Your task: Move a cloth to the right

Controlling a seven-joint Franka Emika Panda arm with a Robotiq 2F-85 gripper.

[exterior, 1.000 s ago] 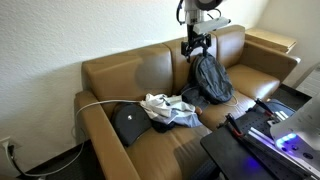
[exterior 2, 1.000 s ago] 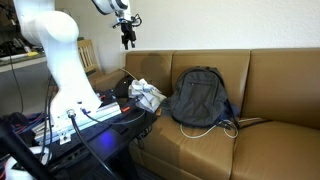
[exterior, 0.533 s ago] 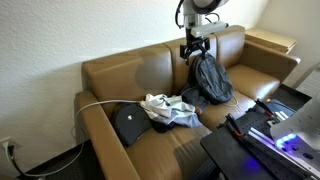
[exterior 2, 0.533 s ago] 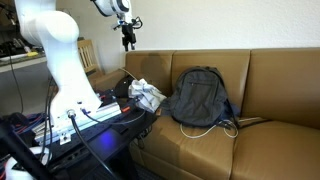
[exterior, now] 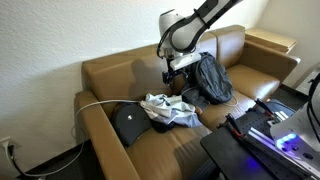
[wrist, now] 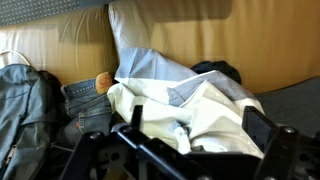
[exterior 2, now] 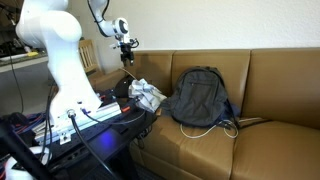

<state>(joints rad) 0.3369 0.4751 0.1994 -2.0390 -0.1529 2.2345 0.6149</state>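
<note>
The cloth's white end (exterior: 155, 101) (wrist: 222, 128) is beside the black bag, near the sofa back. My gripper should go there next and close on it.
A crumpled white and grey cloth (exterior: 170, 108) lies in a pile on the brown sofa seat; it also shows in an exterior view (exterior 2: 146, 94) and in the middle of the wrist view (wrist: 185, 100). My gripper (exterior: 171, 75) hangs above the pile, a little behind it, and also shows in an exterior view (exterior 2: 127, 54). Its fingers (wrist: 190, 140) are spread wide with the cloth below them and nothing between them. A piece of blue denim (wrist: 85, 100) lies beside the white cloth.
A dark grey backpack (exterior: 208, 78) leans on the sofa back next to the pile (exterior 2: 198, 97). A black bag (exterior: 130, 122) with a white cable lies on the seat's other side. A black stand with electronics (exterior: 255, 135) is in front of the sofa.
My gripper has come down and moved from over the backpack to over the cloth pile. The cloth and backpack have not moved.
</note>
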